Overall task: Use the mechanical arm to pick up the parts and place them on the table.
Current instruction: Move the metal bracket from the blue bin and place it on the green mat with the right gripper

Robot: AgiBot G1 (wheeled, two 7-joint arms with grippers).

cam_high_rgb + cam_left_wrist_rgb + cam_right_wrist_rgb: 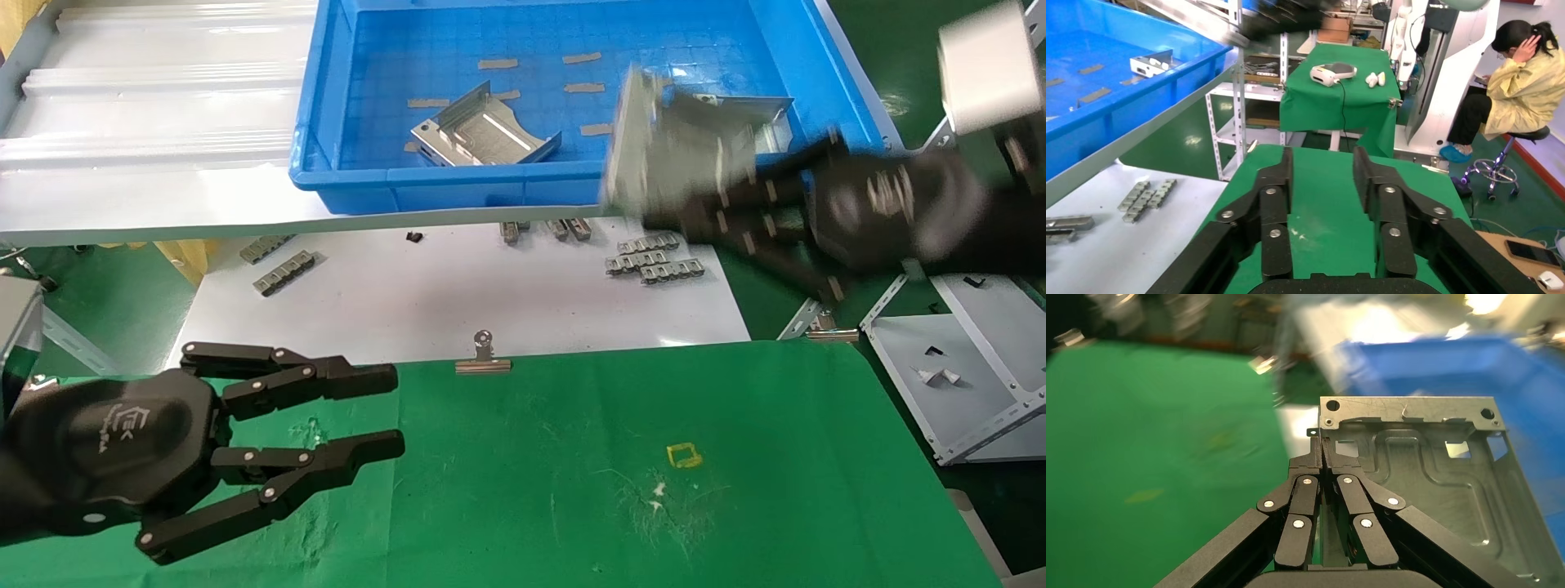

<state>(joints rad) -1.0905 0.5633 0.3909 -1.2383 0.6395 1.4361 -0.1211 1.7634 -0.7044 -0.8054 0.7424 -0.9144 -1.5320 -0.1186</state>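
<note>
Next, my right gripper releases the silver bracket on the yellow square outline on the green cloth [692, 452].
My right gripper [654, 192] is shut on a shiny silver bracket [625, 147] and holds it in the air at the front right corner of the blue bin [327, 122]. In the right wrist view the jaws [1321, 454] pinch the bracket's side flange, and its embossed face [1438, 478] shows beside them. Another silver bracket [482, 135] lies in the bin. A third part [756, 110] shows partly behind the arm. My left gripper [396, 412] is open and empty, high over the green table [572, 457] at the front left.
Grey toothed clip strips [654, 263] lie on the white board [458, 302]. A binder clip [483, 353] sits at the cloth's far edge. A yellow square outline [683, 455] marks the cloth. A grey ribbed shelf [147, 106] is at the far left, a grey rack [964, 359] at the right.
</note>
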